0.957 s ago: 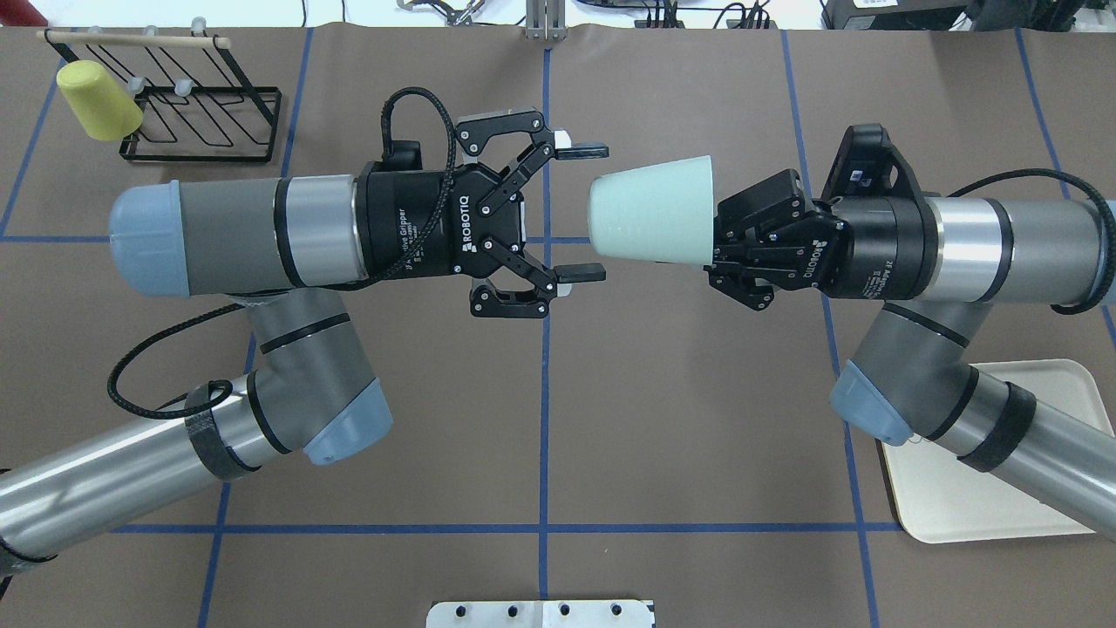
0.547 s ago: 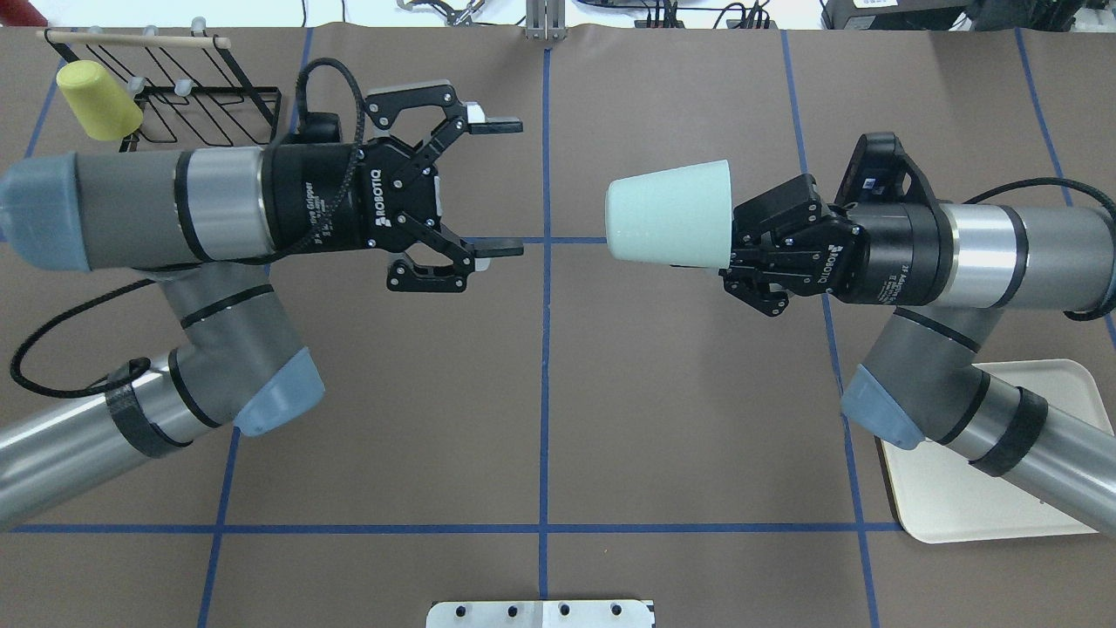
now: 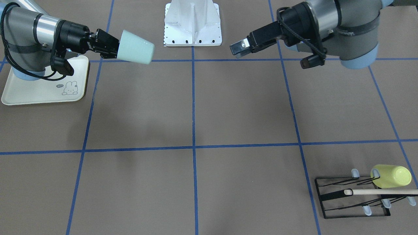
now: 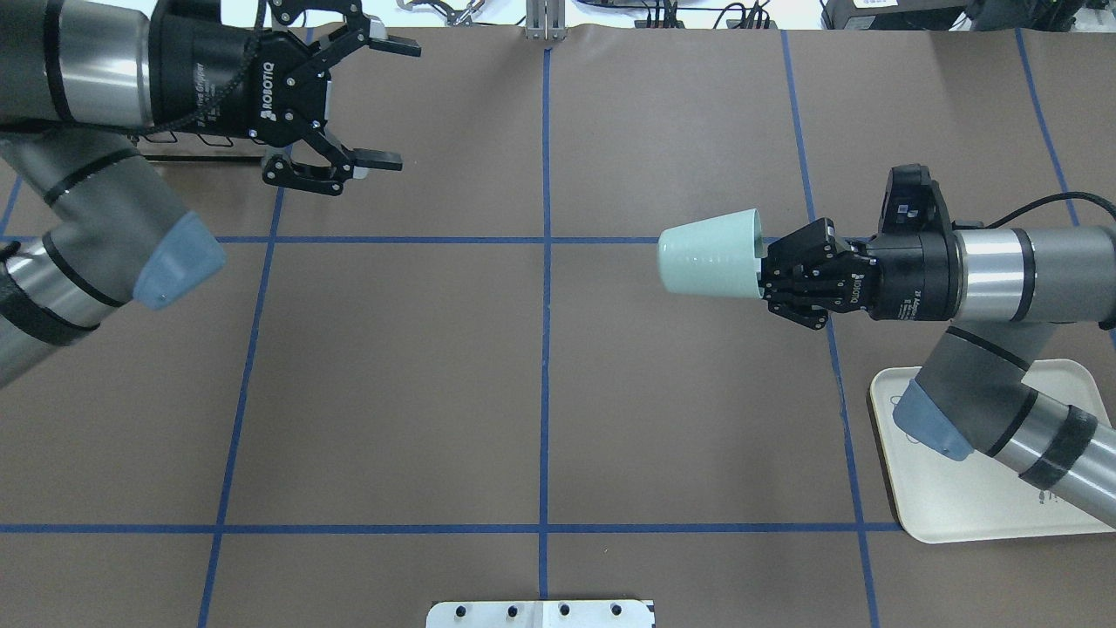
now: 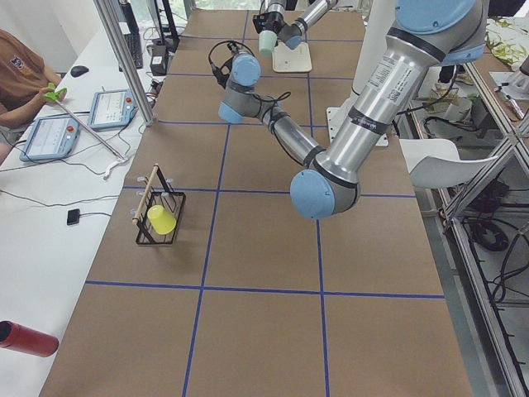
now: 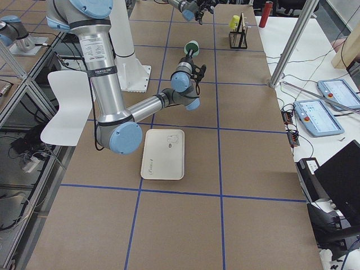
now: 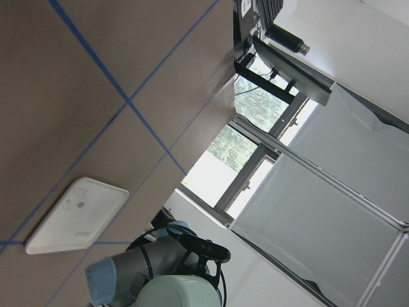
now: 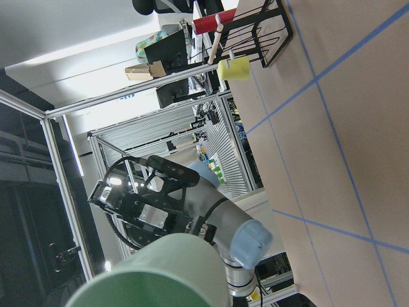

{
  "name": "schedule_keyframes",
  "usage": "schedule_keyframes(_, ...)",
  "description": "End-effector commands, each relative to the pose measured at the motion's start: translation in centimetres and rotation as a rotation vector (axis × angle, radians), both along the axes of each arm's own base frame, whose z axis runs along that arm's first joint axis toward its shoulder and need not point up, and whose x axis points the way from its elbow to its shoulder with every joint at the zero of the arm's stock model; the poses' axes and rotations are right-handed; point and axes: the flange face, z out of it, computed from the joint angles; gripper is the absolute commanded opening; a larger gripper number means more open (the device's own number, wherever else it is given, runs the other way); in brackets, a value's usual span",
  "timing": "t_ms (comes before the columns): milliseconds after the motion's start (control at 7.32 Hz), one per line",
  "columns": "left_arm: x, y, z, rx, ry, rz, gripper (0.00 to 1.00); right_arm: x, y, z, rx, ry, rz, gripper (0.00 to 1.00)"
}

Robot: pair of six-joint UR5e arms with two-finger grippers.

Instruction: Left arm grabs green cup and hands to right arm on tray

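I will set the mint-green cup, now held sideways above the table, on the cream tray (image 3: 48, 83) next to the rabbit's small grey oval, using my right gripper.
The pale mint-green cup (image 4: 708, 264) lies sideways in the air, base toward the table's middle. My right gripper (image 4: 762, 267) is shut on its rim, held above the table to the left of the cream rabbit tray (image 4: 959, 515). The cup (image 3: 135, 46) and tray (image 3: 39, 94) also show in the front view, with the right gripper (image 3: 115, 48) beside the tray's corner. My left gripper (image 4: 392, 105) is open and empty at the far left of the table, well apart from the cup. It shows in the front view (image 3: 236, 49) too.
A yellow-green cup (image 3: 392, 176) hangs on a black wire rack (image 3: 352, 195) at the far left corner; the left arm hides the rack in the overhead view. A white base plate (image 4: 540, 613) sits at the near edge. A red bottle (image 5: 25, 337) lies off the table.
My left gripper, still open, has drawn back to the left and toward the far edge. My right gripper has carried the green cup to the right, so the gap has widened.
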Motion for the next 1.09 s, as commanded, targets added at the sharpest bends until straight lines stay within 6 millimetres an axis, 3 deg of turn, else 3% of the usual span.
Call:
schedule_keyframes(0, -6.3, -2.7, 3.6, 0.045, -0.15, -0.061, 1.0, 1.1, -0.2, 6.7, 0.131, 0.299, 0.046, 0.0)
schedule_keyframes(137, -8.1, -3.0, 5.9, 0.08, -0.192, -0.092, 1.0, 2.2, -0.6, 9.2, 0.135, 0.406, 0.071, 0.0)
schedule_keyframes(410, -10.8, -3.4, 11.7, 0.12, -0.308, -0.147, 1.0, 6.9, -0.3, 15.1, 0.156, 0.659, 0.101, 0.0)
schedule_keyframes(547, -11.3, -3.4, 13.6, 0.133, -0.351, -0.157, 1.0, 8.6, 0.5, 14.6, 0.206, 0.797, 0.069, 0.0)
schedule_keyframes(683, -11.9, -3.8, 14.0, 0.155, -0.384, -0.17, 1.0, 10.4, 1.7, 12.6, 0.233, 0.934, 0.005, 0.0)
schedule_keyframes(957, -11.6, -4.7, 14.7, 0.182, -0.452, -0.166, 1.0, 14.4, 5.6, 17.7, 0.269, 1.066, -0.101, 0.0)
